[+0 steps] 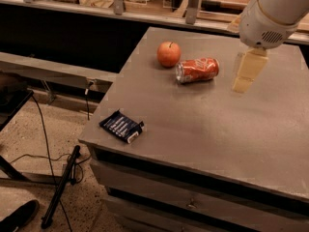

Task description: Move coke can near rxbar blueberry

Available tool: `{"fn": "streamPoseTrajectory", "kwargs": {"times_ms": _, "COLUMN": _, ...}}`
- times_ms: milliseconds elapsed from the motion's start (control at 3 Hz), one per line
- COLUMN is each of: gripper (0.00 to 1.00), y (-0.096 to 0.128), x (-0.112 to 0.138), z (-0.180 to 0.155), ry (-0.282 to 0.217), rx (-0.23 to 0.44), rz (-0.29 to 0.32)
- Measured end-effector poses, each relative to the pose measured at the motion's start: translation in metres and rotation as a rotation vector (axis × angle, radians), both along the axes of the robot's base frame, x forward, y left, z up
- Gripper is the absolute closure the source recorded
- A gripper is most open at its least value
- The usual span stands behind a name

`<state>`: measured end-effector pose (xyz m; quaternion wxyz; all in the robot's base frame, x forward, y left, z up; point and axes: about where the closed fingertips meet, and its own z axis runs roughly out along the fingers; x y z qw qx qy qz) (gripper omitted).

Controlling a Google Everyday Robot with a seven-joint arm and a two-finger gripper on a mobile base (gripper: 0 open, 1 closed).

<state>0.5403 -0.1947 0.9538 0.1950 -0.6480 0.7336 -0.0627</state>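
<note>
I need to next move my gripper to the coke can and close it on the can's end [208, 68] away from the apple.
The coke can [197, 69] lies on its side on the grey table [217, 134], toward the back, with its silver end facing left. The rxbar blueberry [121, 126], a dark navy wrapper with a white end, lies flat near the table's front left corner, well apart from the can. My gripper [242, 82] hangs from the white arm [270, 13] just right of the can, a little above the tabletop and holding nothing.
An orange-red apple [169, 54] stands just left of the can, almost touching it. A railing [193, 4] runs behind the table. Cables and a dark pole [60, 187] lie on the floor to the left.
</note>
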Motion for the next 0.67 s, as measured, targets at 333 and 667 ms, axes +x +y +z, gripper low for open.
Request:
{"fn": "streamPoseTrajectory", "kwargs": {"times_ms": 333, "gripper": 0.0, "y": 0.013, "x": 0.028, "z": -0.012, "ry": -0.016, "rx": -0.012, "rz": 0.034}}
{"fn": "streamPoseTrajectory", "kwargs": {"times_ms": 667, "gripper": 0.0, "y": 0.028, "x": 0.055, "z": -0.028, "ry": -0.014, "rx": -0.031, "rz": 0.063}}
